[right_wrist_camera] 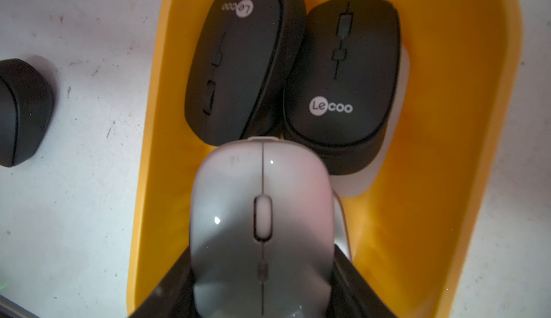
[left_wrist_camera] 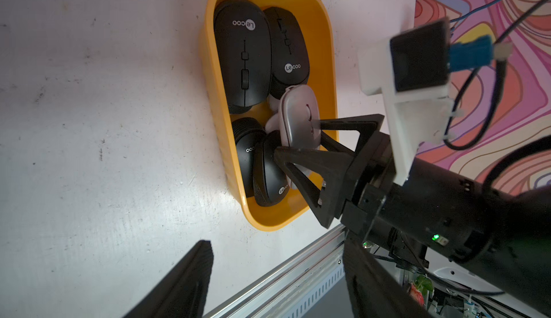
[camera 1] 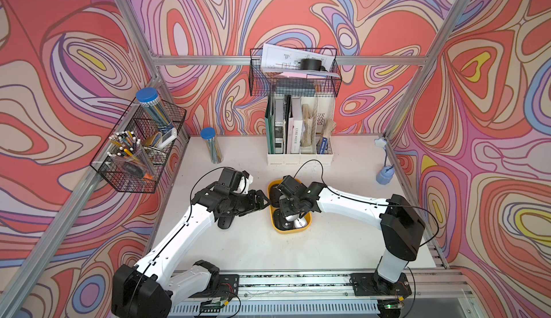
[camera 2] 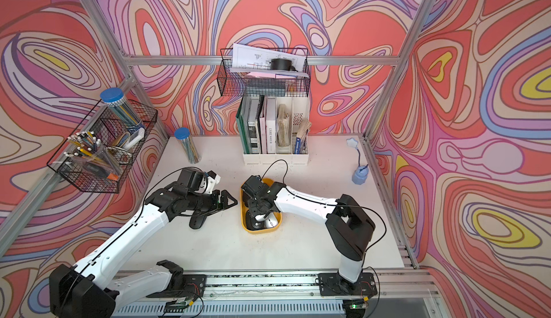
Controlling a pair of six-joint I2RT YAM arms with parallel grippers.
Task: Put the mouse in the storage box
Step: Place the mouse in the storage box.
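Observation:
My right gripper needs to let go of the silver mouse on the white mouse in the yellow storage box's near half [camera 1: 298,214] [right_wrist_camera: 330,226].
The yellow storage box [camera 1: 290,230] [camera 2: 262,230] sits mid-table and holds several black mice [right_wrist_camera: 244,57] [left_wrist_camera: 244,54]. A silver mouse [right_wrist_camera: 262,212] [left_wrist_camera: 298,117] hangs just over the box's near end, above the mice inside. My right gripper [right_wrist_camera: 262,286] [camera 1: 287,212] is shut on its sides. One more black mouse [camera 1: 225,221] [right_wrist_camera: 21,111] lies on the table left of the box, under my left wrist. Beside the box's left wall my left gripper [camera 1: 262,201] [left_wrist_camera: 277,271] stands open, its jaws wide apart with nothing between them.
A white file organizer [camera 1: 299,140] stands behind the box, with a black wire basket [camera 1: 293,72] above it. A blue-capped pencil tube [camera 1: 211,146] is at the back left and a blue lamp [camera 1: 384,176] at the right. Another wire basket [camera 1: 140,149] hangs on the left frame.

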